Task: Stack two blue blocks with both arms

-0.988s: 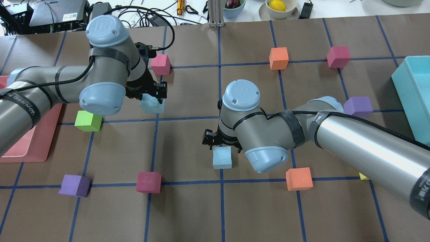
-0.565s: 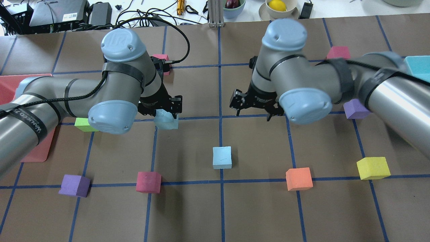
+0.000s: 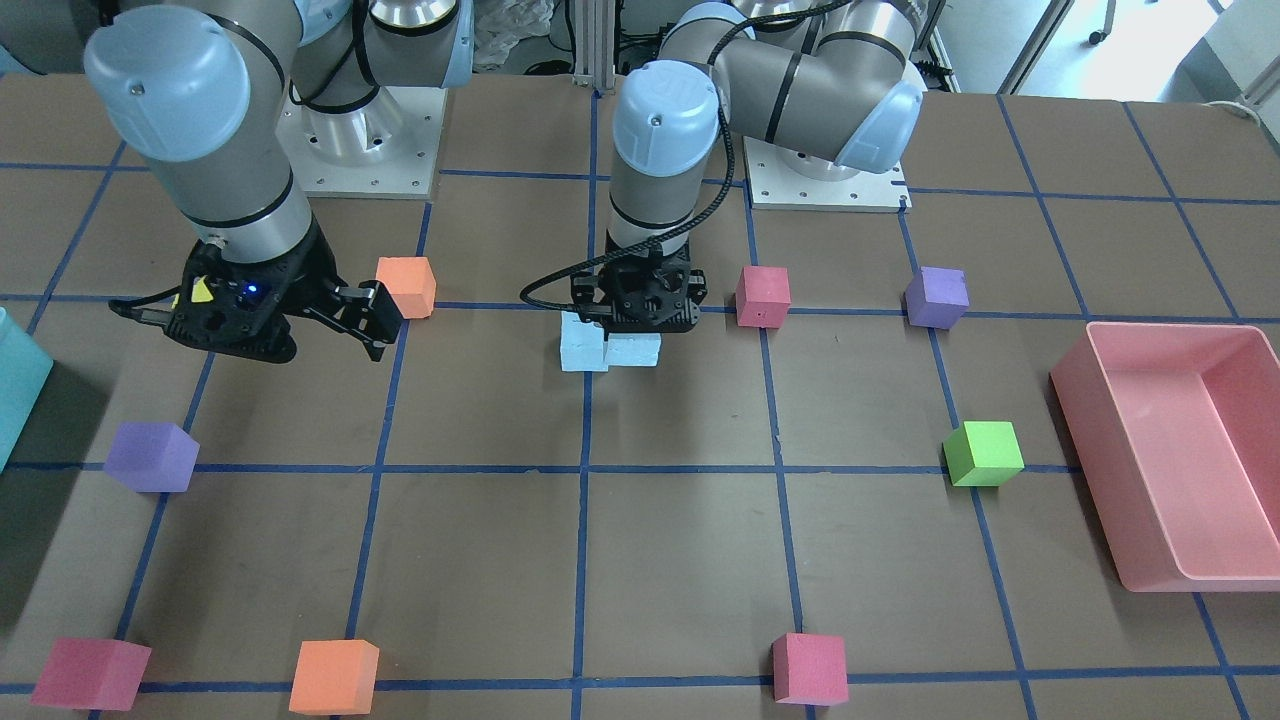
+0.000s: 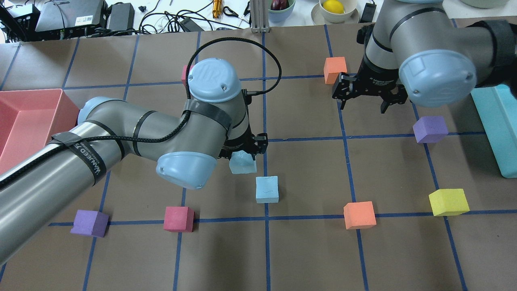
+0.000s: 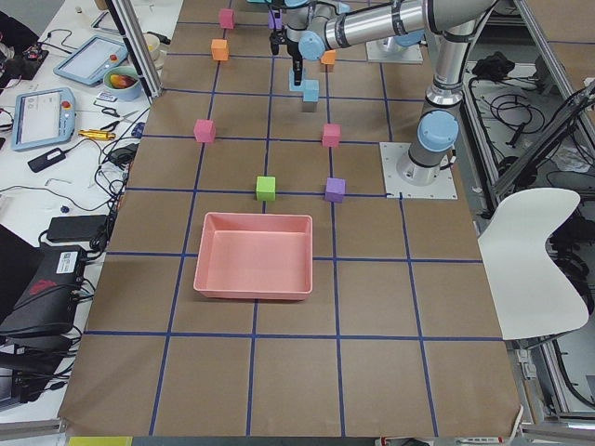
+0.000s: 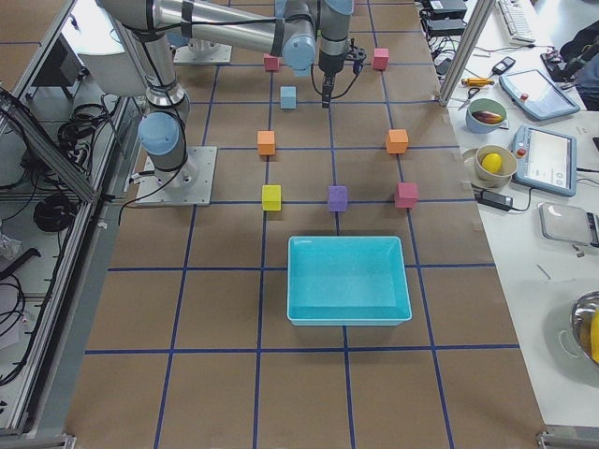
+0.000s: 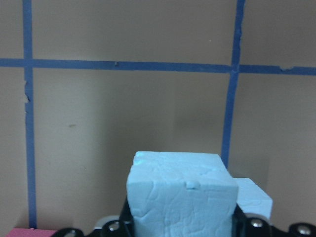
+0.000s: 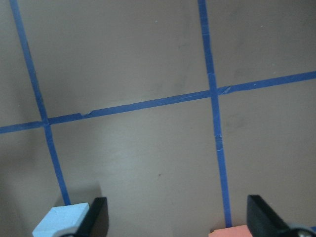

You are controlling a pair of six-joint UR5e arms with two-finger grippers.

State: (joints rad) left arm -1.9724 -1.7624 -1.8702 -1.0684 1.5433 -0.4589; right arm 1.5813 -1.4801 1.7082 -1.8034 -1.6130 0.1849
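The pale blue block, now held a little above the table, will be released by my left gripper on top of the second blue block [image 3: 584, 330] [image 7: 250, 198] on the tape line.
My left gripper [image 4: 243, 150] is shut on one pale blue block [image 4: 242, 162] and holds it a little above the table. The block fills the bottom of the left wrist view [image 7: 180, 197]. The second blue block [image 4: 267, 189] rests on the table on a blue tape line, just near-right of the held one, apart from it. The front view shows the held block [image 3: 633, 350] beside the resting one [image 3: 583, 354]. My right gripper [image 4: 365, 99] is open and empty, raised at the far right. Its fingers [image 8: 96, 217] show spread in the right wrist view.
A pink tray [image 4: 24, 117] stands at the left and a teal bin [image 4: 497, 125] at the right. Coloured cubes lie around: orange [image 4: 359, 215], yellow [image 4: 448, 202], purple [image 4: 430, 129], far orange [image 4: 335, 69], magenta [image 4: 178, 218], purple [image 4: 89, 223], green [image 3: 984, 453].
My left arm has carried its blue block right and toward the near side, close to the resting block. My right gripper has moved from above the resting block to the far right.
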